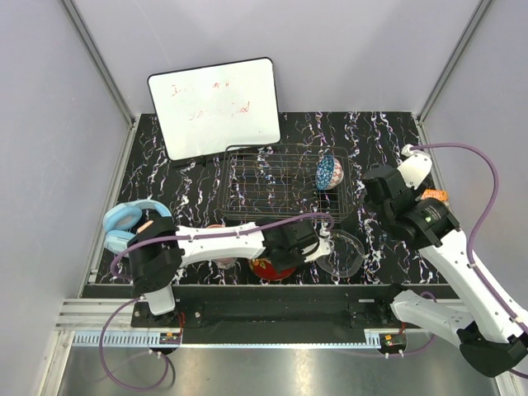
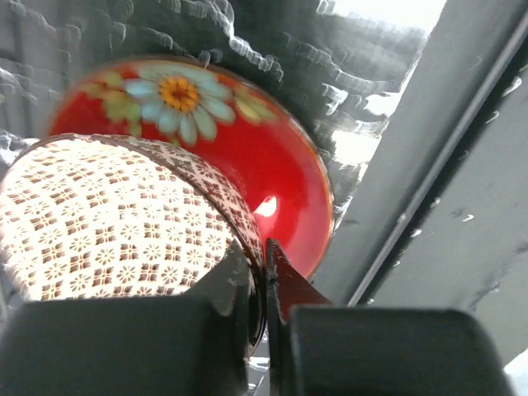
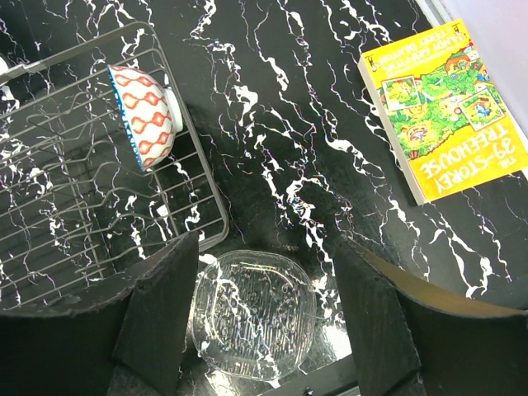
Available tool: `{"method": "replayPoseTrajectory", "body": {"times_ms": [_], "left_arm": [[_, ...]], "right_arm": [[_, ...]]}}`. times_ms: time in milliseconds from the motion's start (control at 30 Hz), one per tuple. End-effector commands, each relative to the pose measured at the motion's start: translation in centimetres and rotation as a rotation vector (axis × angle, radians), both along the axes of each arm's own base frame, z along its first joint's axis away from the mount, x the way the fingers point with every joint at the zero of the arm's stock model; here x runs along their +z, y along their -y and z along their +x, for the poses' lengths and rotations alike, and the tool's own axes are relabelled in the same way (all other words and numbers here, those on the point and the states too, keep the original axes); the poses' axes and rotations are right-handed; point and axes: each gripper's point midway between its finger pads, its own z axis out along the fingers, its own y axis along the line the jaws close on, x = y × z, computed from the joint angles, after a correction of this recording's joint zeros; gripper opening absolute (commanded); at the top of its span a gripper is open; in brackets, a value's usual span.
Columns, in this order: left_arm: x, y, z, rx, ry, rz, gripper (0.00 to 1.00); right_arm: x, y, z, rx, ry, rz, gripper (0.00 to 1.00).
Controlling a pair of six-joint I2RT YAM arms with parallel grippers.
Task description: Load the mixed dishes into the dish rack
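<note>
My left gripper is going to release the cream-gold patterned bowl in the rack (image 1: 332, 200), in front of the blue patterned bowl.
In the left wrist view my left gripper (image 2: 264, 257) is shut on the rim of the cream-gold patterned bowl (image 2: 107, 223), one finger inside and one outside. That bowl partly hides the red floral plate (image 2: 247, 148). From above, the left gripper (image 1: 316, 244) lies over the plate (image 1: 271, 269) at the near edge. My right gripper (image 3: 264, 245) hangs open above the clear glass bowl (image 3: 252, 318), which rests on the table just off the dish rack's (image 3: 74, 198) corner. The blue patterned bowl (image 3: 142, 115) stands on edge in the rack (image 1: 280, 183).
A whiteboard (image 1: 216, 106) leans at the back left. A pair of light-blue headphones (image 1: 122, 221) sits by the left arm's base. A yellow-green book (image 3: 445, 107) lies on the table to the right. The near table edge runs close to the plate and glass bowl (image 1: 341, 254).
</note>
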Motion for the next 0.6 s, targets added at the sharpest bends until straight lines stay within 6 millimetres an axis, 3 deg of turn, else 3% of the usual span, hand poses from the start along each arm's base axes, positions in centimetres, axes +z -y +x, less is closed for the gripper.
{"method": "replayPoseTrajectory", "body": {"times_ms": [0, 67, 133, 233, 267, 300, 333, 367, 400, 433, 533, 567], "left_arm": [[2.7, 3.5, 1.0, -0.015, 0.024, -0.119, 0.00], [3.9, 3.9, 1.1, -0.022, 0.033, -0.129, 0.00], [7.1, 5.5, 1.8, -0.033, 0.062, -0.201, 0.00], [14.3, 8.0, 2.4, -0.038, 0.056, -0.392, 0.00], [18.0, 9.7, 1.7, -0.060, -0.011, -0.526, 0.00], [20.7, 9.5, 3.4, -0.010, -0.048, -0.627, 0.00], [22.6, 9.9, 3.4, 0.074, -0.156, -0.724, 0.00], [26.2, 11.0, 3.2, 0.051, -0.268, -0.867, 0.00], [26.9, 10.5, 6.0, 0.135, -0.331, -0.919, 0.00], [27.9, 10.8, 6.5, 0.234, -0.448, -0.962, 0.00], [30.2, 11.6, 10.0, 0.295, -0.547, -1.131, 0.00], [32.3, 12.0, 10.5, 0.246, -0.554, -1.202, 0.00]], "right_arm": [[0.9, 0.3, 0.1, -0.018, 0.049, 0.020, 0.73], [1.0, 0.4, 0.1, -0.017, 0.050, 0.014, 0.73], [1.2, 0.6, 0.0, -0.020, 0.059, 0.013, 0.73], [1.9, 1.1, -0.4, -0.038, 0.090, 0.025, 0.72], [2.1, 1.3, -0.5, -0.044, 0.098, 0.027, 0.71], [2.1, 1.4, -0.5, -0.047, 0.103, 0.030, 0.71], [2.4, 1.6, -0.7, -0.056, 0.119, 0.038, 0.71], [2.4, 1.7, -0.8, -0.063, 0.123, 0.042, 0.71], [2.2, 1.8, -0.9, -0.069, 0.126, 0.048, 0.70], [2.4, 2.0, -1.2, -0.072, 0.140, 0.059, 0.69], [2.4, 2.3, -1.6, -0.080, 0.165, 0.087, 0.66], [2.3, 2.3, -1.7, -0.078, 0.169, 0.093, 0.66]]}}
